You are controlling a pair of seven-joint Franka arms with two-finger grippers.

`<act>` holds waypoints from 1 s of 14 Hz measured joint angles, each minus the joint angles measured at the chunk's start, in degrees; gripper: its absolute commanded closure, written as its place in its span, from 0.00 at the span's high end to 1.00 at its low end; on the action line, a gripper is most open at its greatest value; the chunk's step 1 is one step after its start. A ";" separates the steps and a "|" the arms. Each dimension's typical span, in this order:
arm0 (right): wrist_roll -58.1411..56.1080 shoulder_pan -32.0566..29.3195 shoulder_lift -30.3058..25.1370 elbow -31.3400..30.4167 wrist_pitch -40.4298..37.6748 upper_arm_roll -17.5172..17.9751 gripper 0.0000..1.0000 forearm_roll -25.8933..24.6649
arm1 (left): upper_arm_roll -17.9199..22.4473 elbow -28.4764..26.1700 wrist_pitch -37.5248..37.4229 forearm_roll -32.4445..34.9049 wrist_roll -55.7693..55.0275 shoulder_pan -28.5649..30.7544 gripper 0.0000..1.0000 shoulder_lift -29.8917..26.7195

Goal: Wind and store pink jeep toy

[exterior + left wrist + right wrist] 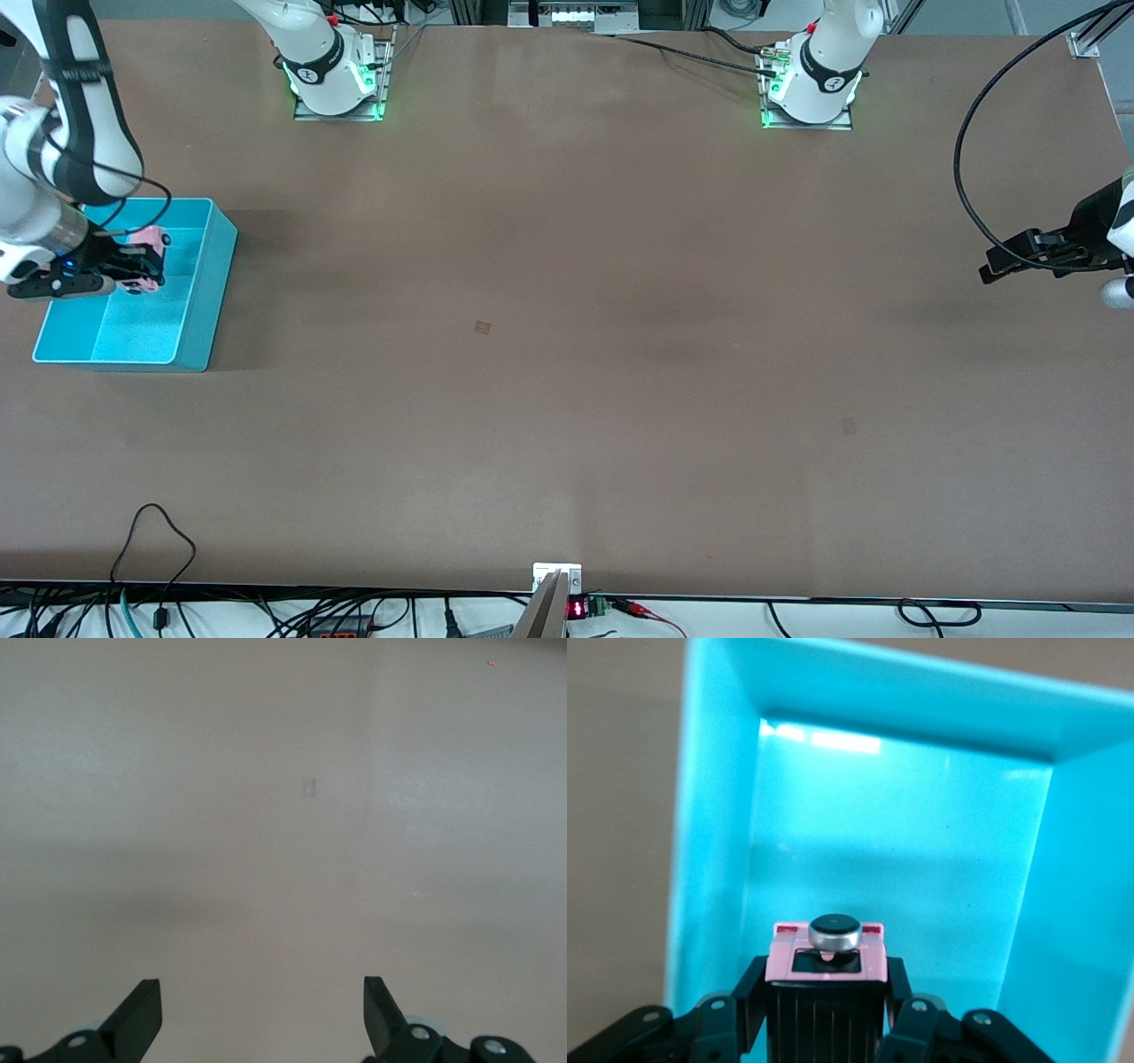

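The pink jeep toy will go down from my right gripper onto the cyan bin's bottom (175, 267), almost straight below. The jeep is held over the bin's inside now.
The pink jeep toy (148, 259) is small and light pink with a black ribbed roof. My right gripper (142, 266) is shut on it and holds it over the inside of the cyan bin (200, 292) at the right arm's end of the table. In the right wrist view the jeep (827, 970) sits between the fingers (750, 992) above the bin's floor (895, 859), with a round spare wheel on its end. My left gripper (997, 263) is open and empty, waiting above the bare table at the left arm's end; its fingers (142, 1014) show nothing between them.
The brown table (567, 354) stretches between the two arms. A small square mark (482, 327) lies near the middle. Cables hang along the table edge nearest the front camera. A black cable loops by the left arm.
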 measured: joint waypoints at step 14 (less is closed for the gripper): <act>0.06 -1.94 9.63 0.43 5.23 0.29 1.00 2.27 | -0.33 0.01 0.10 0.00 0.00 0.03 1.00 0.00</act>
